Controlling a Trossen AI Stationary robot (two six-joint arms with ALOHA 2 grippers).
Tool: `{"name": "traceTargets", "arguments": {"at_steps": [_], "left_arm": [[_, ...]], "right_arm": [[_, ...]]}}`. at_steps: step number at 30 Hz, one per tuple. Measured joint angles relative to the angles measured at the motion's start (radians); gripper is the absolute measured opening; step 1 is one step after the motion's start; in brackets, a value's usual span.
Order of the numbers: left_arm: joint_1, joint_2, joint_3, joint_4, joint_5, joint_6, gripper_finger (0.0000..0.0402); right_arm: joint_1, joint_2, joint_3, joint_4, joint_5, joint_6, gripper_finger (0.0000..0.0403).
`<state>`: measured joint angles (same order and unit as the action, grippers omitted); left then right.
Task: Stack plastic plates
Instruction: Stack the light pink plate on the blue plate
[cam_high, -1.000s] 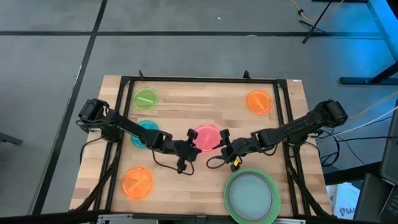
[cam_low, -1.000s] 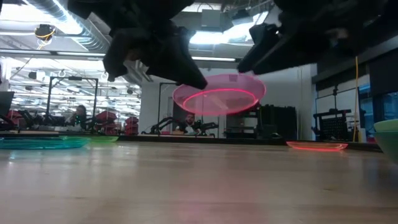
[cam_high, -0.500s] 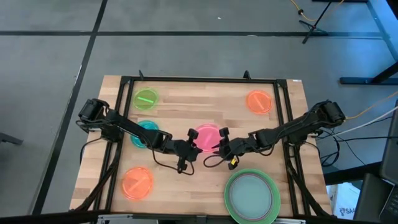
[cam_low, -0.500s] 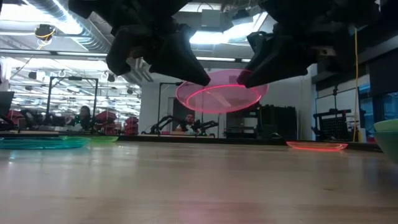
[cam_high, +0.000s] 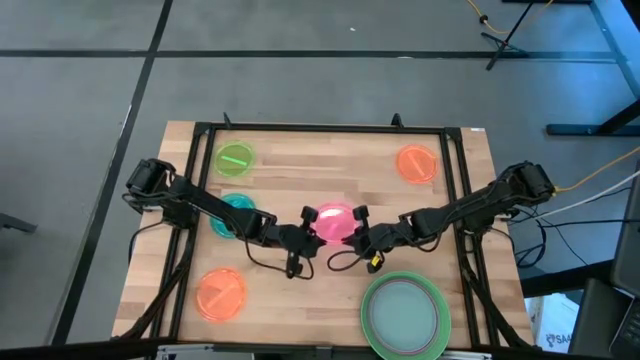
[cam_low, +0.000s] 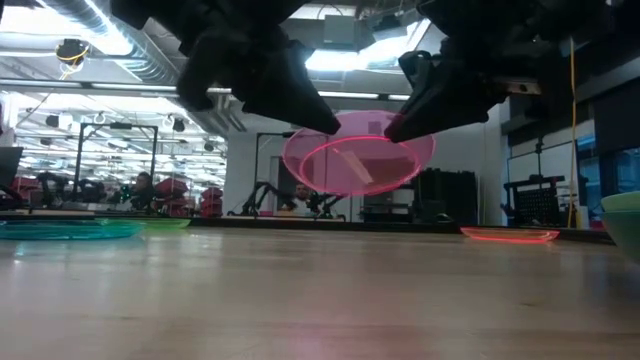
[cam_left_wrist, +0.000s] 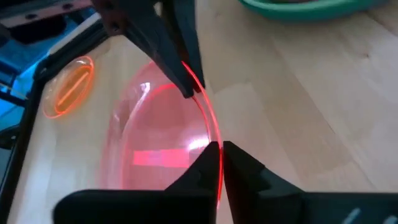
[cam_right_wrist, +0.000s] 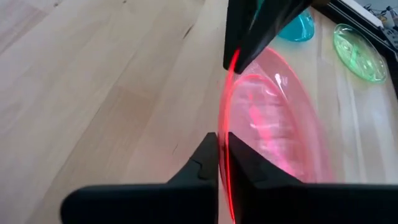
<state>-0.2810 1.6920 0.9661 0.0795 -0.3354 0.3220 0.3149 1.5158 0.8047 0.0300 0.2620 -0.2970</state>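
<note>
My right gripper is to release the pink plate. It will leave it on the far part of the grey-teal plate (cam_high: 401, 286).
A small translucent pink plate (cam_high: 334, 222) hangs in the air over the middle of the table, clear of the wood in the low view (cam_low: 358, 160). My left gripper (cam_high: 311, 224) is shut on its left rim. My right gripper (cam_high: 358, 228) is shut on its right rim, opposite. Each wrist view shows that arm's own fingers around the glowing rim, with the other arm's fingers at the far side of the plate. My left gripper pinches the plate's rim (cam_left_wrist: 219, 163) on the side toward the table's left, the edge running between its two fingers. It comes from the left, slanting down. The plate is clear of the table and tilted. My right gripper pinches the opposite rim (cam_right_wrist: 224, 163), on the side toward the table's right, between its two fingers. It comes from the right, slanting down. The plate hangs between the two grippers, off the table.
A lime plate (cam_high: 235, 158) lies far left and an orange one (cam_high: 416, 162) far right. A teal plate (cam_high: 236, 210) sits partly under my left arm, and another orange plate (cam_high: 221, 292) lies near left. A large green plate (cam_high: 404, 316) holding a grey-teal one lies near right.
My right gripper has shut on the pink plate's right rim, after standing open beside it. The plate stays lifted between the two grippers and has tipped a little steeper in the low view.
</note>
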Motion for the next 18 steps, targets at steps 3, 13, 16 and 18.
{"name": "traceTargets", "arguments": {"at_steps": [3, 13, 16, 18], "left_arm": [[0.000, 0.000, 0.002, 0.008, -0.002, -0.021, 0.0043], [-0.104, -0.014, 0.002, -0.028, 0.009, -0.229, 0.0119], [-0.148, -0.016, 0.002, -0.041, 0.008, -0.318, 0.0120], [-0.172, -0.016, 0.002, -0.045, 0.004, -0.352, 0.0120]], "right_arm": [[0.000, -0.009, 0.000, -0.016, 0.008, 0.010, 0.0003], [0.139, -0.008, 0.077, -0.199, 0.131, 0.134, 0.0003], [0.208, -0.008, 0.138, -0.312, 0.163, 0.229, 0.0004], [0.260, -0.008, 0.180, -0.372, 0.175, 0.299, 0.0004]]}}
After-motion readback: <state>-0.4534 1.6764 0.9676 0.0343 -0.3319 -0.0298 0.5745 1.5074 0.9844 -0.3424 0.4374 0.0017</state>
